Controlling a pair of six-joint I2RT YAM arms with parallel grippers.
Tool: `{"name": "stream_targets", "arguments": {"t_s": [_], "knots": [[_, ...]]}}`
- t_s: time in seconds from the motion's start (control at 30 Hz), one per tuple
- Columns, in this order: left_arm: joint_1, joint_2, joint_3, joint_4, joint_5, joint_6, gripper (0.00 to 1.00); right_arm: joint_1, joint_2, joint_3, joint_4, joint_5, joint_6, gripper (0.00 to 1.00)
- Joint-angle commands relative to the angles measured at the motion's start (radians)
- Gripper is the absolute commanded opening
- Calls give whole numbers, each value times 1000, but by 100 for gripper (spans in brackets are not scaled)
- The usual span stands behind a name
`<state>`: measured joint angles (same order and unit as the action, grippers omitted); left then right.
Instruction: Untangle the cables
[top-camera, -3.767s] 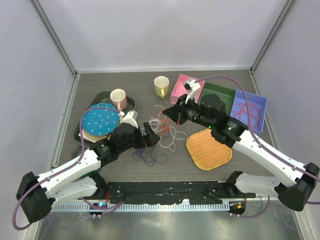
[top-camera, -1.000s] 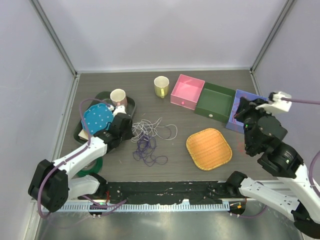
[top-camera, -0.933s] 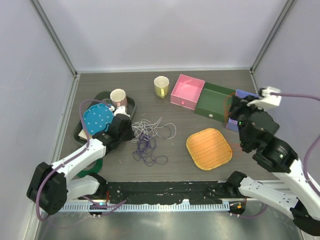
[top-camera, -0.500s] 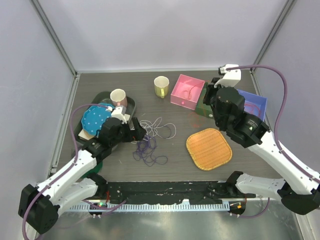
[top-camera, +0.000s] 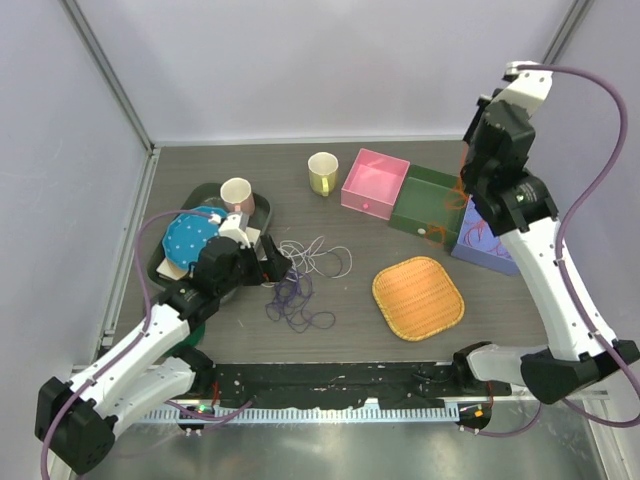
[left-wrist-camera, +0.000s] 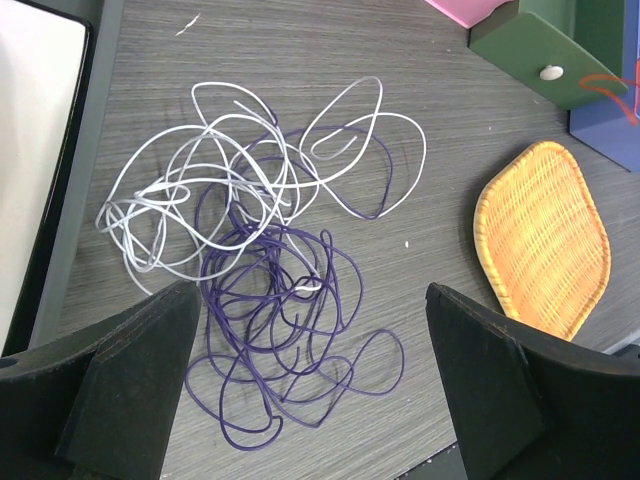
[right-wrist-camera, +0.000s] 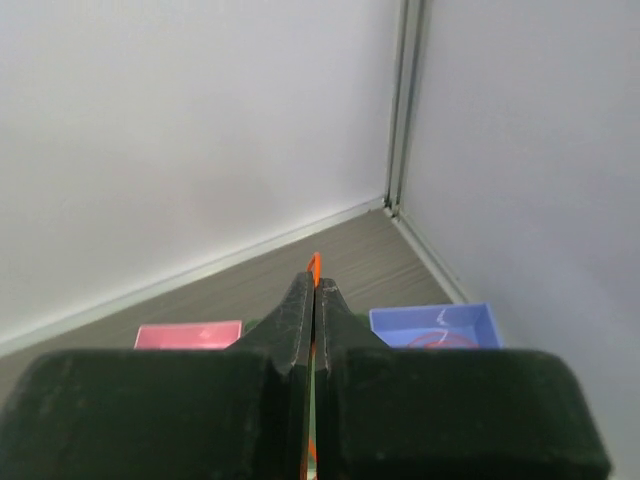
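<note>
Next, I release the orange cable, now hanging down to the boxes, with my right gripper inside the blue box (top-camera: 493, 231) (right-wrist-camera: 442, 341), beside the green box.
A tangle of cables lies mid-table: a white cable (top-camera: 318, 254) (left-wrist-camera: 230, 170) looped over a purple cable (top-camera: 296, 303) (left-wrist-camera: 285, 320). My left gripper (top-camera: 273, 266) (left-wrist-camera: 315, 400) is open just left of and above them, with the purple loops on the table between its fingers and nothing held. My right gripper (top-camera: 468, 178) (right-wrist-camera: 313, 290) is raised high over the boxes at the back right, shut on an orange cable (top-camera: 448, 214) (right-wrist-camera: 313, 264). That cable hangs down to the green and blue boxes (left-wrist-camera: 606, 84).
A woven yellow mat (top-camera: 418, 297) lies right of the tangle. Pink box (top-camera: 375, 183), green box (top-camera: 432, 198) and blue box (top-camera: 492, 247) stand in a row at the back right. A yellow mug (top-camera: 322, 173) is at the back middle; a pink cup (top-camera: 236, 194) and a blue dotted plate (top-camera: 190, 238) are at the left.
My left gripper is still open beside the white and purple tangle. My right arm has swung up and back to the right, still shut on the orange cable.
</note>
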<state>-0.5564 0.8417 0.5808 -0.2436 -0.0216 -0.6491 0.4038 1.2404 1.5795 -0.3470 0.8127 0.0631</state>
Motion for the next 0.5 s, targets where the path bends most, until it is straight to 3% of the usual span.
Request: {"name": "stream_targets", "arguments": {"t_s": [0.0,0.47], "knots": [[-4,19,5,1,2,-3,100,-111,50,149,-16,-110,12,1],[-4,14,14,-11,-9,6,100,-246,188,433,-56,-78,-3,1]]}}
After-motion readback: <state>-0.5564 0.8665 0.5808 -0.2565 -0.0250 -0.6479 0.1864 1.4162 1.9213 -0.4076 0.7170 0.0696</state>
